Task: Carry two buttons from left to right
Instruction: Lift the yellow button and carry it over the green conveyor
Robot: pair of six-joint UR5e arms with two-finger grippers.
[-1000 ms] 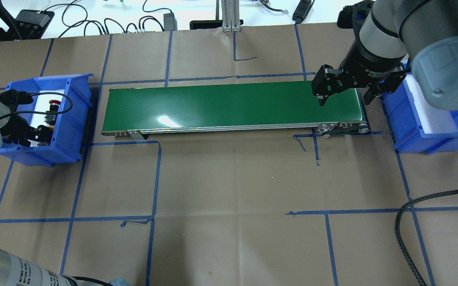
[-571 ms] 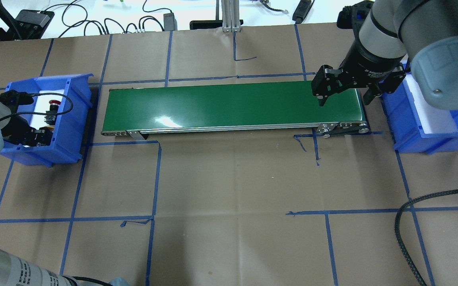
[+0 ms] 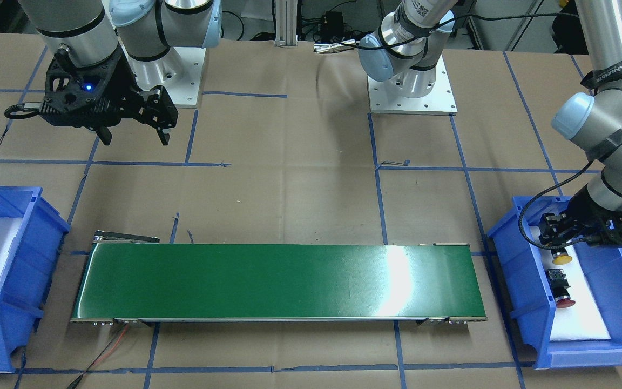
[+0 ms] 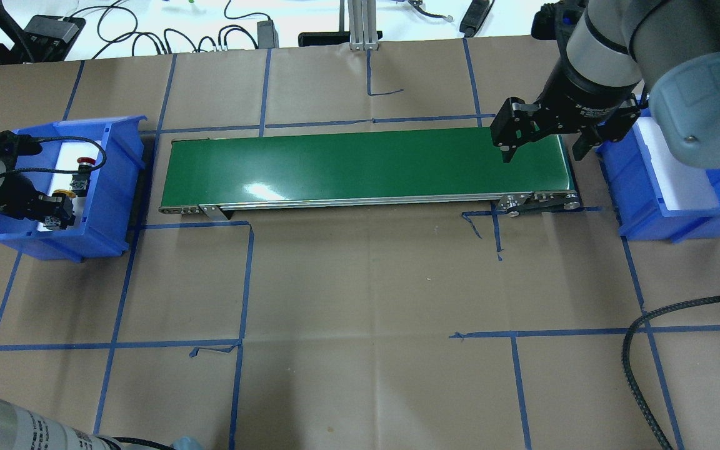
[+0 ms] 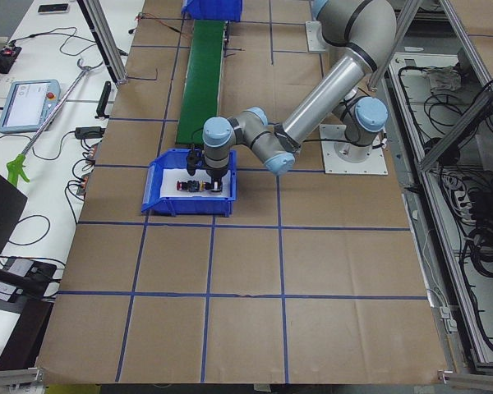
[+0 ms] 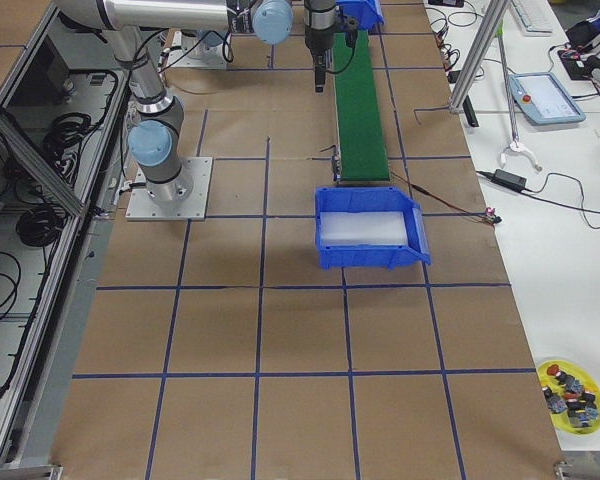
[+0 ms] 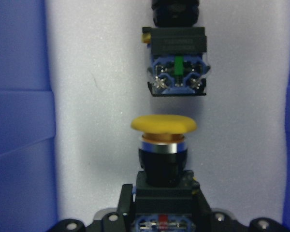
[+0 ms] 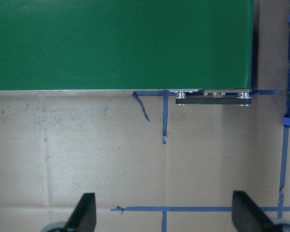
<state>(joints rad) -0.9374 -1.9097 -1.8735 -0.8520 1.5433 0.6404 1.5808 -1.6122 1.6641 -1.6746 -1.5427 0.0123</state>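
Note:
My left gripper should release the yellow button on the bright streak of light across the green conveyor (image 3: 404,279).
Both buttons are in the left blue bin (image 4: 110,187), the red one on its white foam and the yellow one lifted just off it. The yellow button (image 7: 163,124) (image 3: 561,259) points its cap away from my left gripper (image 4: 54,211) (image 3: 559,244), which is shut on its black body. The red button (image 4: 85,161) (image 3: 563,302) lies just beyond it; in the left wrist view its contact block (image 7: 176,67) faces the yellow cap. My right gripper (image 4: 542,155) (image 3: 136,141) hangs open and holds nothing over the bare table beside the right end of the green conveyor (image 4: 360,162).
The right blue bin (image 4: 647,206) with white foam stands past the belt's right end. A black cable (image 4: 647,325) loops over the table at the near right. A yellow dish (image 6: 570,393) of spare parts sits far off on the right end.
My left gripper has shifted a little to the left and back inside the bin, and the yellow cap moved with it. The right arm has barely moved.

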